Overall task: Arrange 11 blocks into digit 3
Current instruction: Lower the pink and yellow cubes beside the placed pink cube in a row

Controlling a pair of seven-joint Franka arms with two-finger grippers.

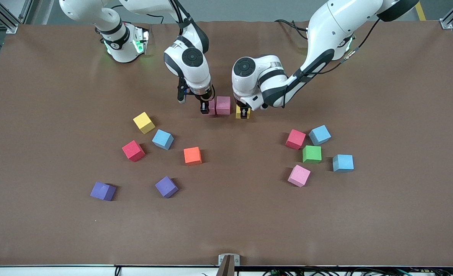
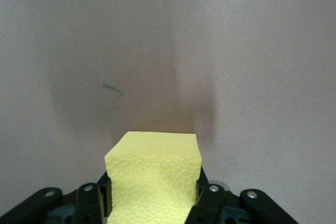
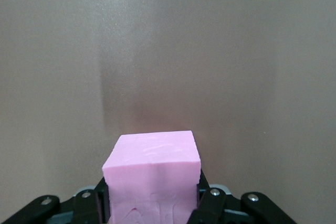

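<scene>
Next, the left gripper releases the yellow block on the table, snug [image 1: 237,110] against the side of the second pink block.
My right gripper [image 1: 205,108] is shut on a pink block [image 1: 211,107], low at the table. That block touches a second pink block [image 1: 223,105] standing beside it. In the right wrist view the held pink block [image 3: 152,171] fills the space between the fingers [image 3: 102,203]. My left gripper [image 1: 243,113] is shut on a yellow block [image 1: 238,111], set a small gap from the second pink block, toward the left arm's end. The left wrist view shows the yellow block [image 2: 155,174] clamped by the left gripper [image 2: 155,205].
Nearer the front camera lie loose blocks. Toward the right arm's end: yellow [image 1: 144,122], light blue [image 1: 162,139], red [image 1: 133,150], orange [image 1: 192,156], two purple [image 1: 103,191] [image 1: 166,187]. Toward the left arm's end: red [image 1: 295,138], light blue [image 1: 319,135], green [image 1: 312,154], light blue [image 1: 343,163], pink [image 1: 299,175].
</scene>
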